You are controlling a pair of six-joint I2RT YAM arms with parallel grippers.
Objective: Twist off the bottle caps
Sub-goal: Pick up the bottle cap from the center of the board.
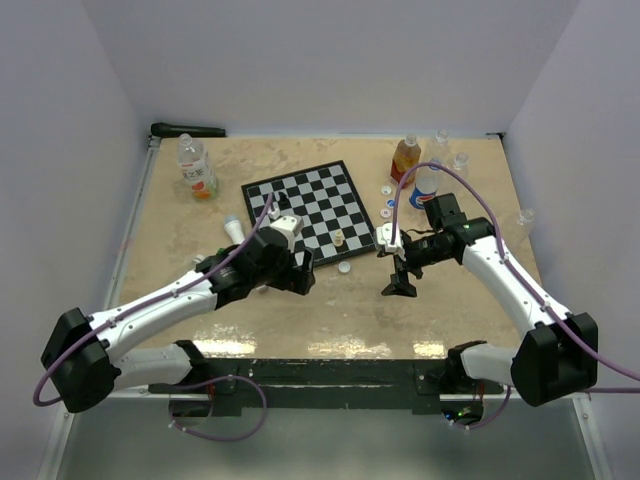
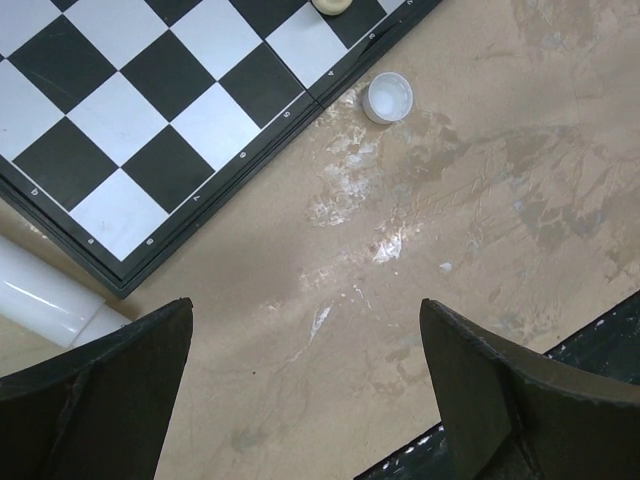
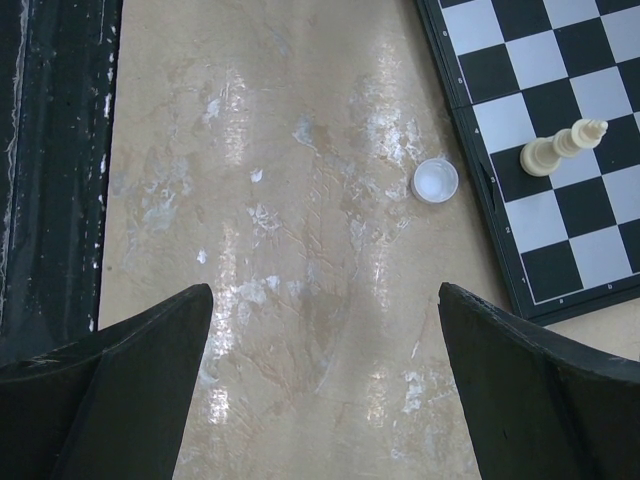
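Observation:
Next, I close my left gripper on the rim [image 1: 343,270] [image 2: 383,119] of the loose white bottle cap beside the chessboard's near edge.
A loose white bottle cap [image 1: 345,267] lies open side up on the table just off the chessboard's near edge, also seen in the left wrist view [image 2: 388,98] and the right wrist view [image 3: 435,181]. A few more small caps [image 1: 388,200] lie right of the board. An orange bottle [image 1: 405,158] and a blue-white labelled bottle [image 1: 425,187] stand at the back right, and a clear bottle [image 1: 196,165] at the back left. My left gripper [image 1: 300,272] [image 2: 305,310] and right gripper [image 1: 400,285] [image 3: 325,292] both hang open over bare table, holding nothing.
A chessboard [image 1: 320,195] fills the middle, with a pale chess piece [image 3: 563,148] near its edge. A white cylinder tube [image 2: 45,295] lies beside the board on the left. Clear bottles [image 1: 460,165] stand at the far right. The table's black front edge [image 3: 50,150] is close by.

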